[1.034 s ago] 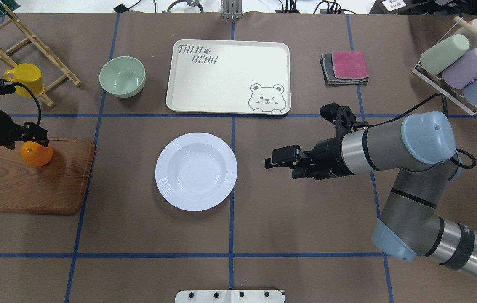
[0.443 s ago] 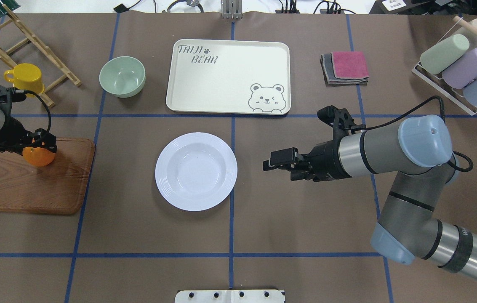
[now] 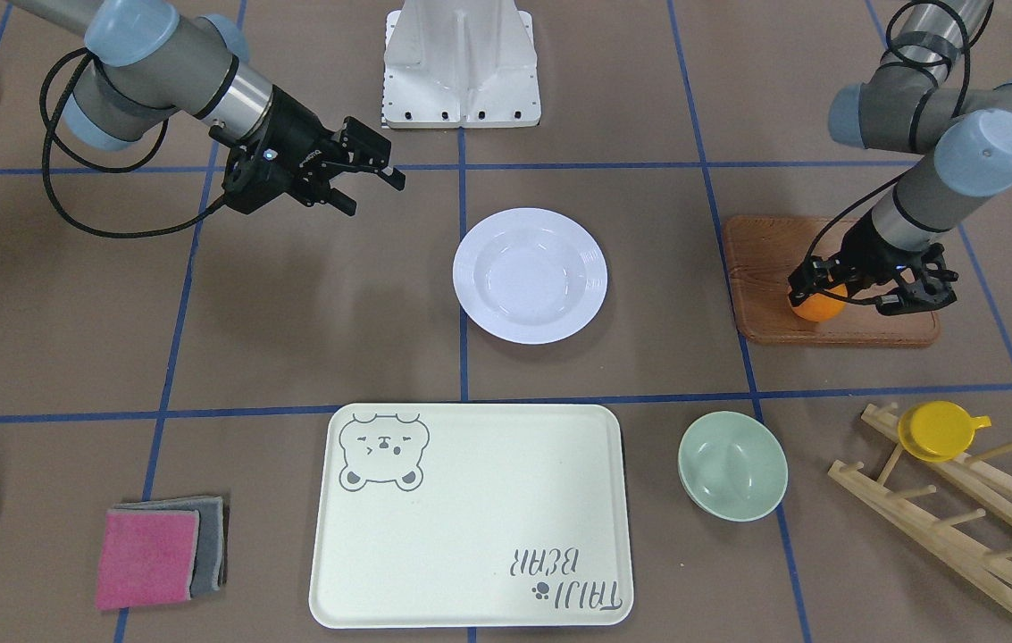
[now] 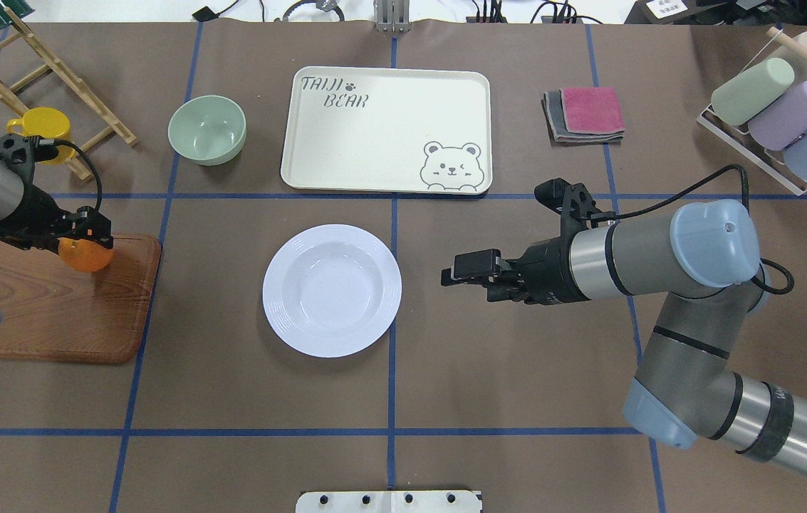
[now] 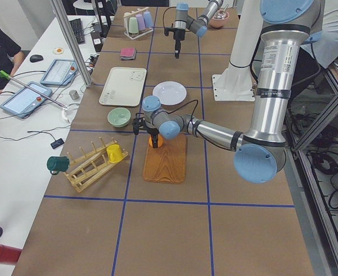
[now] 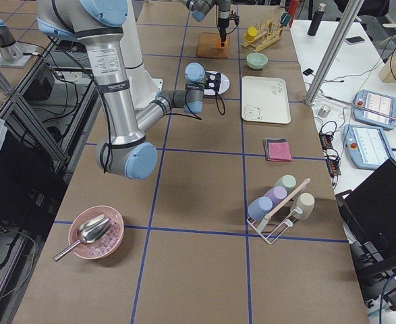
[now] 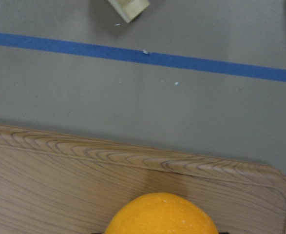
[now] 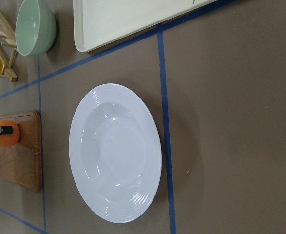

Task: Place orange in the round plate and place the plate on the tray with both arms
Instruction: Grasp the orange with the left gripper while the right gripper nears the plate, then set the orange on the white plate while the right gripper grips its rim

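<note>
My right gripper needs to next move to the round plate's rim [image 3: 466, 239] [image 8: 155, 187] beside the blue line, opposite the wooden board, and close there.
The orange [image 4: 83, 256] is held in my left gripper [image 4: 87, 241], which is shut on it just above the far side of the wooden board [image 4: 54, 313]. In the left wrist view the orange [image 7: 162, 215] fills the bottom edge over the board [image 7: 60, 170]. The round plate [image 4: 332, 290] lies empty on the table's middle. My right gripper [image 4: 466, 272] hovers open to the right of the plate, apart from it. The tray [image 4: 385, 128] lies empty behind the plate. The front-facing view shows the orange [image 3: 816, 307], plate [image 3: 530, 274] and tray [image 3: 470, 513].
A pale-green bowl [image 4: 206, 130] stands left of the tray. A wooden rack [image 4: 47, 78] with a yellow cup [image 4: 42, 128] is at the far left. Folded cloths [image 4: 585, 114] and a rack of cups [image 4: 773, 114] are at the far right.
My left gripper has carried the orange to the right, towards the board's right edge. My right gripper has crept a little left towards the plate.
</note>
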Robot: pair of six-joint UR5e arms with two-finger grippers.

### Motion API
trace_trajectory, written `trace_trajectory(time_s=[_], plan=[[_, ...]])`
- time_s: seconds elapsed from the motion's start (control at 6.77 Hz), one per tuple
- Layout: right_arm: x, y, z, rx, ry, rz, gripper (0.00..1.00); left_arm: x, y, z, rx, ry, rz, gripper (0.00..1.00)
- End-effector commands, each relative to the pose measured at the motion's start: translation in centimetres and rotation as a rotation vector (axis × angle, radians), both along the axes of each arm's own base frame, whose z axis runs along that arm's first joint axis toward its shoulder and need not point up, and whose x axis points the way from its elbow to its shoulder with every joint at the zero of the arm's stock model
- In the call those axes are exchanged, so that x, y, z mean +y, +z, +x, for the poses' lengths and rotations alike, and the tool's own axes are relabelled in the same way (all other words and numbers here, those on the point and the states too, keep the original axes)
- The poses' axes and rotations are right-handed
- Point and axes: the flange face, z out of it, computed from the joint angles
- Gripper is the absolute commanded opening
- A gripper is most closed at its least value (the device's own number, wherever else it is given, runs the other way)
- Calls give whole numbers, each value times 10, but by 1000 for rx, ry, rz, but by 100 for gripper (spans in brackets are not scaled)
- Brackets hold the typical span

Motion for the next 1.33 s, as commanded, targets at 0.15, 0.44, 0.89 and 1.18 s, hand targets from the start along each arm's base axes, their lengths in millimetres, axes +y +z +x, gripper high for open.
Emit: trace_trajectory(time_s=[0.15, 0.44, 0.89, 1.18], plan=[[-27, 13, -60, -120, 97, -25, 100, -16, -133, 93, 83, -50, -95, 80], [-27, 20, -78, -100, 123, -37, 100, 17, -199, 167, 115, -80, -131, 80], [-21, 22, -116, -81, 146, -65, 100, 62, -251, 234, 112, -72, -135, 82], [-16, 22, -120, -83, 142, -78, 100, 60, -248, 234, 104, -85, -125, 84]])
